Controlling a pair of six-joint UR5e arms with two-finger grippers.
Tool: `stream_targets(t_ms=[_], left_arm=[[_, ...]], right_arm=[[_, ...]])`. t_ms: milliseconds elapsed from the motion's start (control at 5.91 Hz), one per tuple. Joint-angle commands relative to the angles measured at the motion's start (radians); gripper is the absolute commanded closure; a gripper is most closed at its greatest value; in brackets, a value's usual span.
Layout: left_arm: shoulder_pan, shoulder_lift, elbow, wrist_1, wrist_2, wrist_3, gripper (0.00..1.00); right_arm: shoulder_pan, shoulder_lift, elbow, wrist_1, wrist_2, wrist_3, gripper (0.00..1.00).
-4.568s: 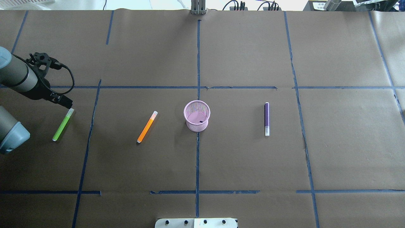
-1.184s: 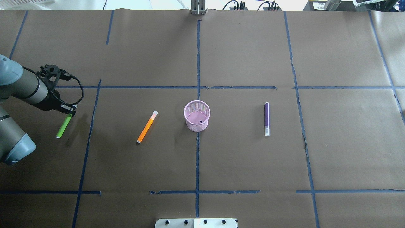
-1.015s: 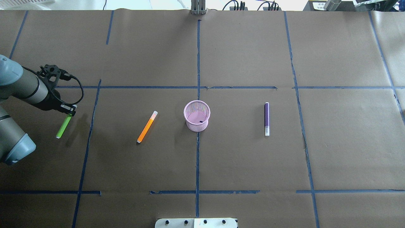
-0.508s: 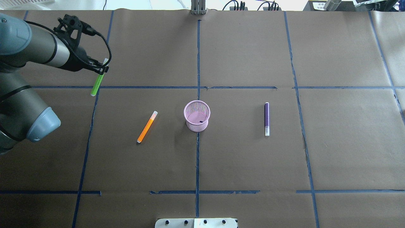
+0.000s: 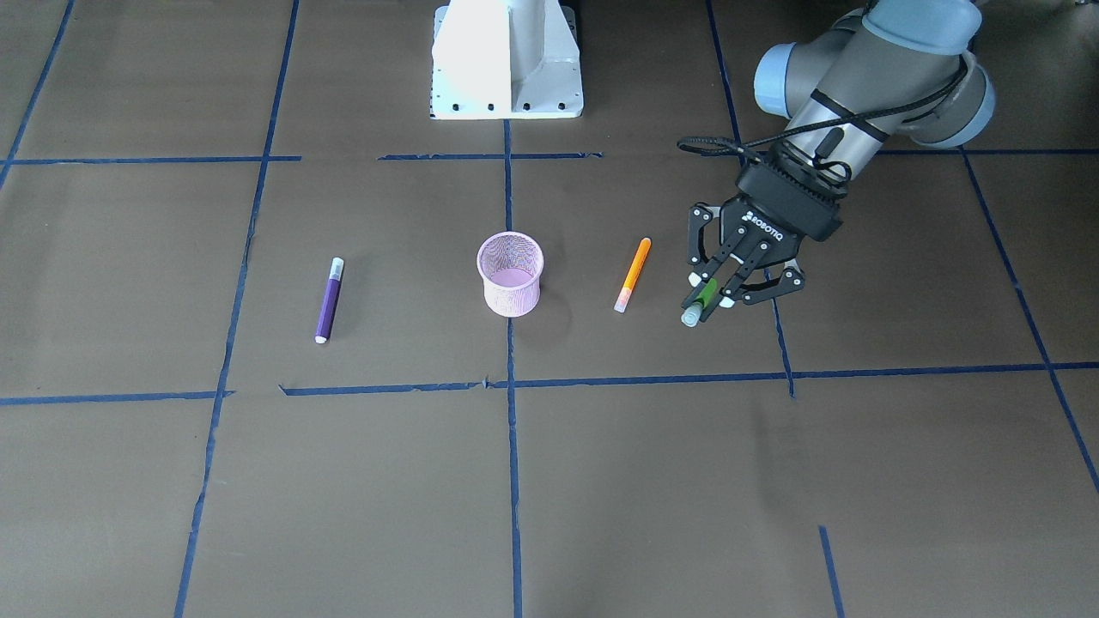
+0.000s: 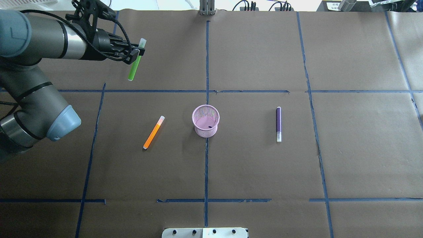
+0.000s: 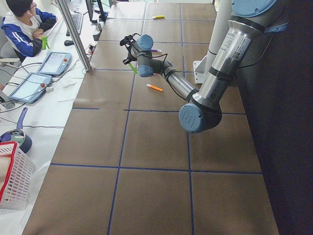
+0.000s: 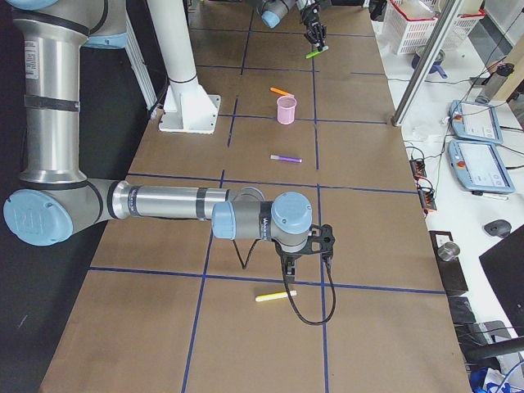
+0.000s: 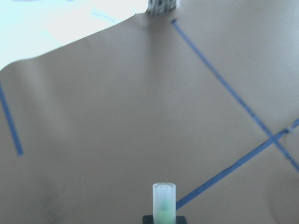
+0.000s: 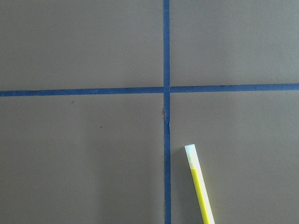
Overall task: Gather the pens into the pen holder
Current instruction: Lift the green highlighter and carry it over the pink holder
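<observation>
I will release the green pen with my left gripper inside the pink mesh pen holder (image 5: 514,263) between the orange and purple pens.
My left gripper (image 6: 134,55) is shut on the green pen (image 6: 133,68) near its pale cap and holds it above the table, left of and beyond the pink mesh pen holder (image 6: 205,121). In the front-facing view the green pen (image 5: 704,298) hangs in the left gripper (image 5: 709,294), just right of the orange pen (image 5: 633,274). The orange pen (image 6: 153,132) lies left of the holder, the purple pen (image 6: 278,124) right of it. My right gripper (image 8: 288,264) hovers far off over a yellow pen (image 10: 199,186); I cannot tell its state.
Blue tape lines grid the brown table cover. The white robot base (image 5: 506,60) stands behind the pen holder (image 5: 511,275). A seated person (image 7: 24,24), tablets and a white basket (image 7: 12,181) are beside the table's far edge.
My left gripper closed on the green pen where it lay at the left, lifted it off the table and carried it away from the robot and rightward. The other pens and the holder stayed put.
</observation>
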Motion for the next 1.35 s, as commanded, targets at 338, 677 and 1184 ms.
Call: stream_targets(t_ms=[338,677,1184], left_arm=[[0.214,-0.007,0.121,-0.517,0.325,-0.016,1.0],[0.32,-0.013,0.127,-0.608,0.456,-0.057,1.0],[0.423,-0.083,0.252,-0.711,0.628,-0.058,1.0]], right_arm=[[0.0,0.008,-0.009,-0.003,0.0,0.002,0.0],[0.0,0.008,-0.009,-0.003,0.002,0.004,0.0],[0.0,0.008,-0.009,-0.003,0.002,0.004,0.0]])
